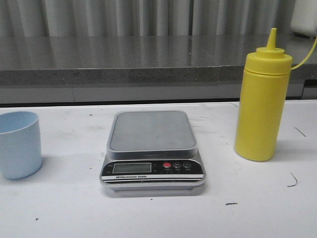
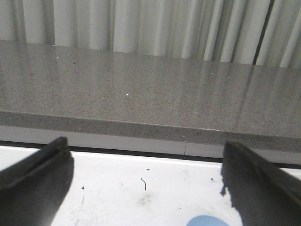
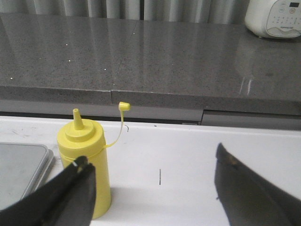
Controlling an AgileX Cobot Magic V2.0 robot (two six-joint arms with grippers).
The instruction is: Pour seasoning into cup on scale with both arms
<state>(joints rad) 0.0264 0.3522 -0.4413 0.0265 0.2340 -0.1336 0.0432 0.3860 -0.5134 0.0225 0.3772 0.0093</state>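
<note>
The pale blue cup is next for my left gripper, which should go to it and close on the cup's rim (image 1: 34,124), on the side that faces the scale.
The silver-grey scale (image 1: 152,148) sits mid-table with nothing on its platform. A pale blue cup (image 1: 19,144) stands upright at the left edge of the front view. The yellow seasoning bottle (image 1: 261,101) stands upright to the right of the scale, its little cap hanging off on a strap. Neither arm shows in the front view. My left gripper (image 2: 146,162) is open over bare table, the cup's rim (image 2: 207,221) just showing near one finger. My right gripper (image 3: 153,174) is open, and the seasoning bottle (image 3: 87,155) stands behind one finger, outside the jaws.
A grey stone counter (image 1: 124,59) runs along the back behind the white table (image 1: 64,208), with curtains above it. A white appliance (image 3: 275,18) sits on the counter at the far right. The scale's corner (image 3: 21,169) shows beside the bottle in the right wrist view.
</note>
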